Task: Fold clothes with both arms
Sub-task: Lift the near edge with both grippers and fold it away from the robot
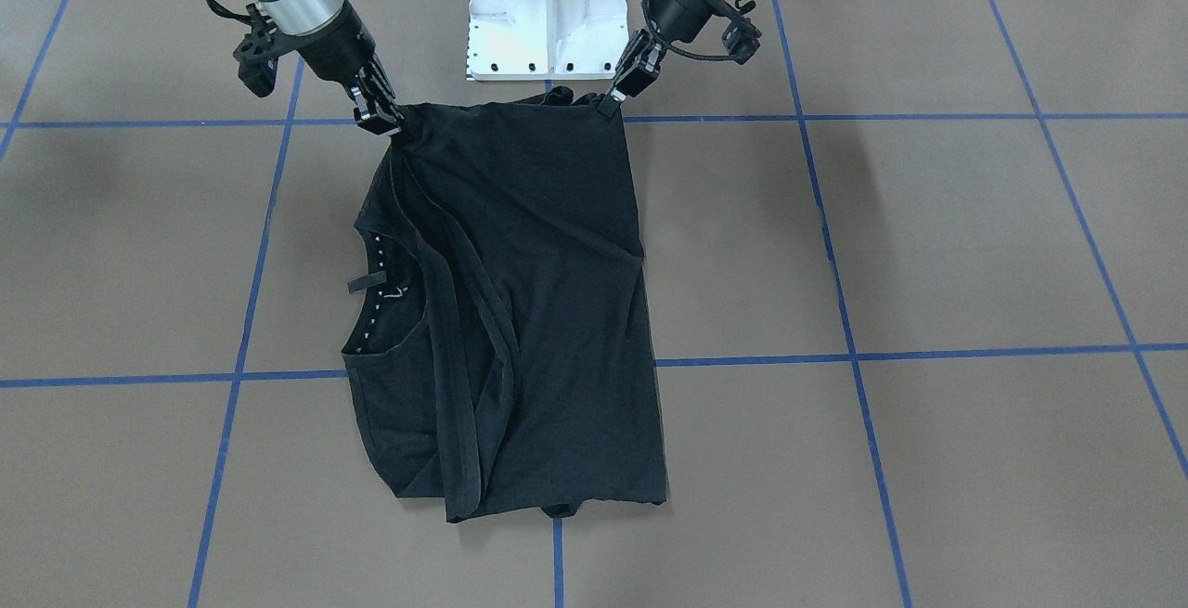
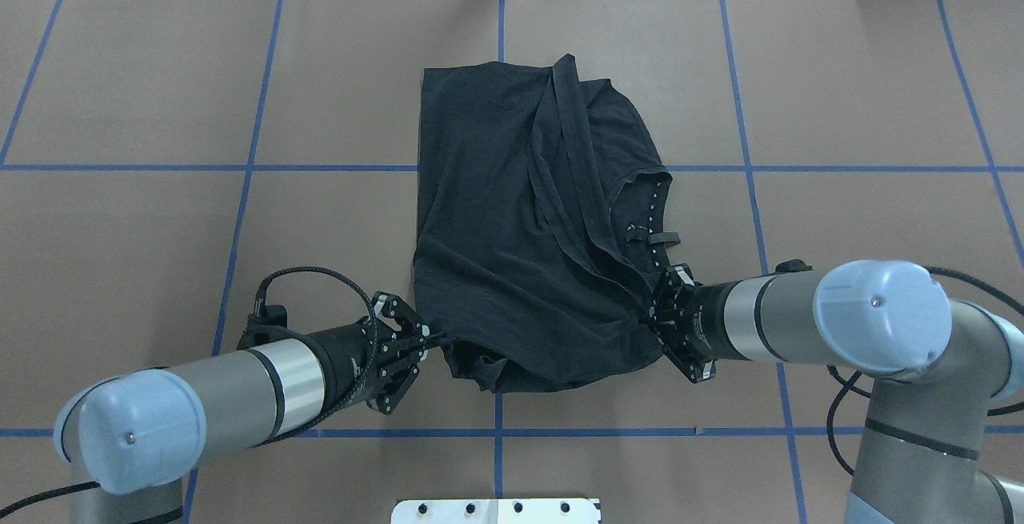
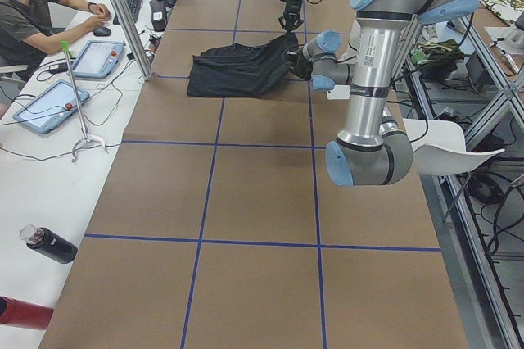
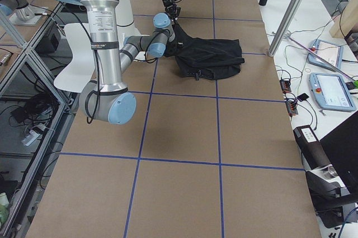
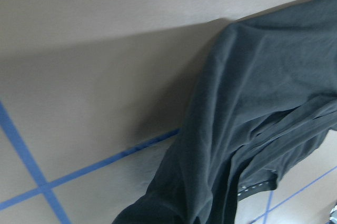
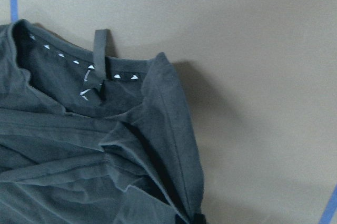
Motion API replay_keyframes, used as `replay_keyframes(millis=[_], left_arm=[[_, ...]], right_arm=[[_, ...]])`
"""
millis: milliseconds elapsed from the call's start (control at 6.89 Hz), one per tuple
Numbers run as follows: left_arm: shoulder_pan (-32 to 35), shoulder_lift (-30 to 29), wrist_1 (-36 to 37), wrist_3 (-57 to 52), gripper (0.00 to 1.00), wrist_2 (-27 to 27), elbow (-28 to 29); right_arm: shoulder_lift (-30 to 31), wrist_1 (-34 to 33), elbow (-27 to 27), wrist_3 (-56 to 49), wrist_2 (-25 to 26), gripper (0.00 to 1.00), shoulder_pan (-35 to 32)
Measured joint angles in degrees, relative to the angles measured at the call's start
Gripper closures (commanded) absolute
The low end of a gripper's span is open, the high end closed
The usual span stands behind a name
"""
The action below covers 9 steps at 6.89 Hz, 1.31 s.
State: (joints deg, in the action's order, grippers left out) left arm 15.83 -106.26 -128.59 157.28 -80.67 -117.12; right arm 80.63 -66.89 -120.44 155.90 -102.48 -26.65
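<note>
The left gripper should lay the held edge of the black T-shirt, now partly folded on the brown table, down just short of the shirt's far corner (image 1: 662, 461) (image 5: 220, 43).
The black T-shirt (image 1: 520, 311) lies partly folded on the brown table, plain side up, its collar (image 2: 652, 212) with small white marks turned toward the robot's right. My left gripper (image 2: 436, 338) is shut on the near corner of the cloth, also seen in the front view on the right. At the other near corner, beside the collar, my right gripper (image 2: 652, 316) is shut on the cloth too, in front view on the left. The edge stretches between them, raised off the table. Both wrist views show dark cloth (image 5: 253, 119), collar and table (image 6: 100, 77).
The white base plate (image 1: 546, 14) stands just behind the held edge. Blue tape lines (image 1: 845, 311) grid the table. A person (image 3: 29, 13) sits at a side bench with tablets (image 3: 45, 103), a metal post (image 3: 123, 17) and bottles (image 3: 49, 244).
</note>
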Motion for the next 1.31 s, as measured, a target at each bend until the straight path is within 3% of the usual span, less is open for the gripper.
replay_keyframes(millis=[290,726,1307], left_arm=[[5.3,-1.9,1.2,-1.6,1.00,-1.5,1.5],[12.7,-7.5,1.2,-5.5,1.00,-5.0,9.6],[18.8,-12.6,0.6,-10.0,1.00,-7.8,18.2]], right_arm=[[-4.8,-0.2,4.8,1.8,-3.7,1.00,-5.9],[-11.4,-0.3,13.2,2.4,-8.7,1.00,-13.4],[-23.2,-0.1,29.8,0.6,-12.9,1.00,-20.8]])
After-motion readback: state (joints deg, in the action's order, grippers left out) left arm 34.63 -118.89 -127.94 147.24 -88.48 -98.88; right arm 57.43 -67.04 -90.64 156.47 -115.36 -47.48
